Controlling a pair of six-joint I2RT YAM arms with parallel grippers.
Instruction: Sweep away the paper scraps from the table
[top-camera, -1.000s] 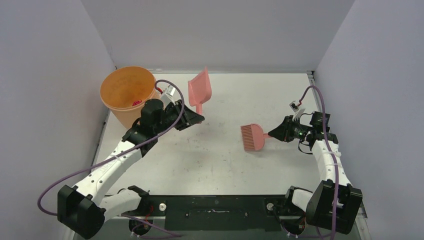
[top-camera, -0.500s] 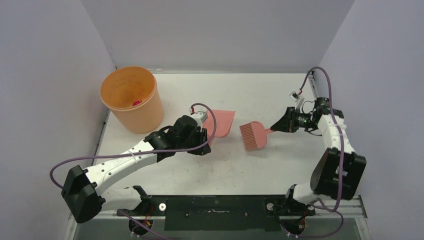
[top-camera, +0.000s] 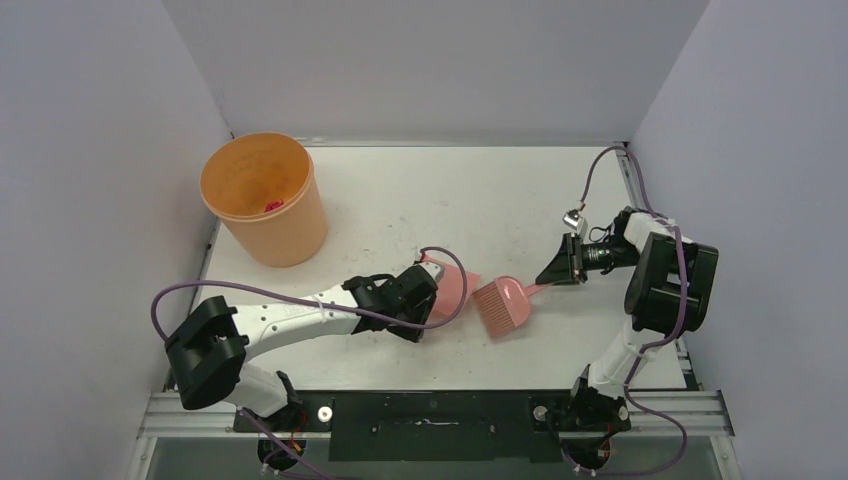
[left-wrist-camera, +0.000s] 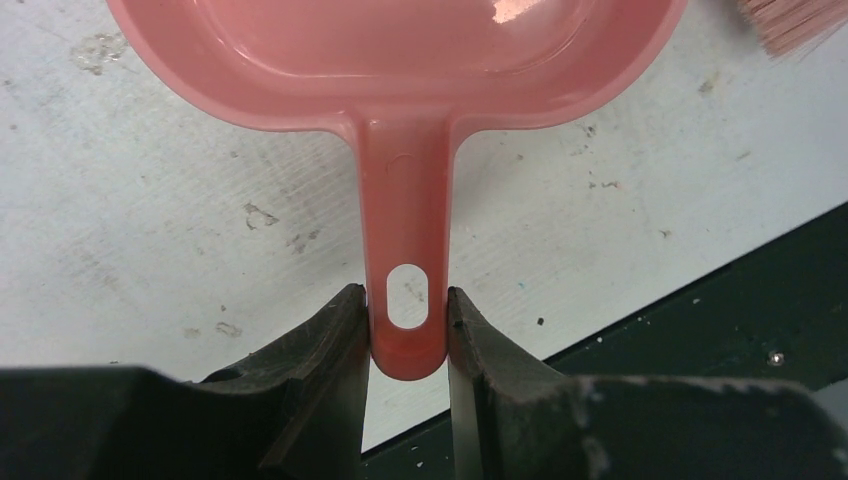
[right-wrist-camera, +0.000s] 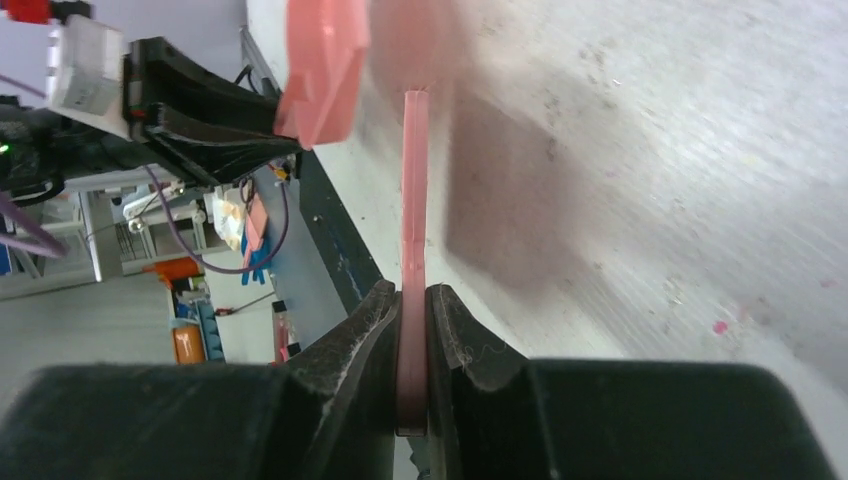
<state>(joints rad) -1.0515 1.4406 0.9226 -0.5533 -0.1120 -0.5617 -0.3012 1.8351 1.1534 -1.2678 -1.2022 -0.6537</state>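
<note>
My left gripper has the pink dustpan, which lies low at the front centre. Next, I set it down with that gripper on the white table (top-camera: 447, 302), beside the bristles of the brush.
No paper scraps lie on the white table (top-camera: 420, 190); one magenta scrap (top-camera: 272, 206) shows inside the orange bucket (top-camera: 262, 195). My left gripper (top-camera: 424, 300) is shut on the handle of the pink dustpan (top-camera: 450, 292), which lies low at the front centre. In the left wrist view the jaws (left-wrist-camera: 407, 320) pinch the handle end (left-wrist-camera: 405, 250) and the pan (left-wrist-camera: 400, 60) looks empty. My right gripper (top-camera: 562, 266) is shut on the thin handle of the pink brush (top-camera: 503, 304), whose bristles sit right beside the pan's mouth. The right wrist view shows the handle (right-wrist-camera: 413, 200) edge-on between the fingers (right-wrist-camera: 412, 330).
The bucket stands at the back left, next to the left wall. Grey walls close in the left, back and right sides. The table's metal rim and dark front rail (top-camera: 430, 410) run along the near edge, just below the dustpan. A tiny pink speck (right-wrist-camera: 718, 326) lies on the table.
My left arm has carried the dustpan from beside the bucket down to the front centre and laid it low. My right gripper has lowered the brush a little.
</note>
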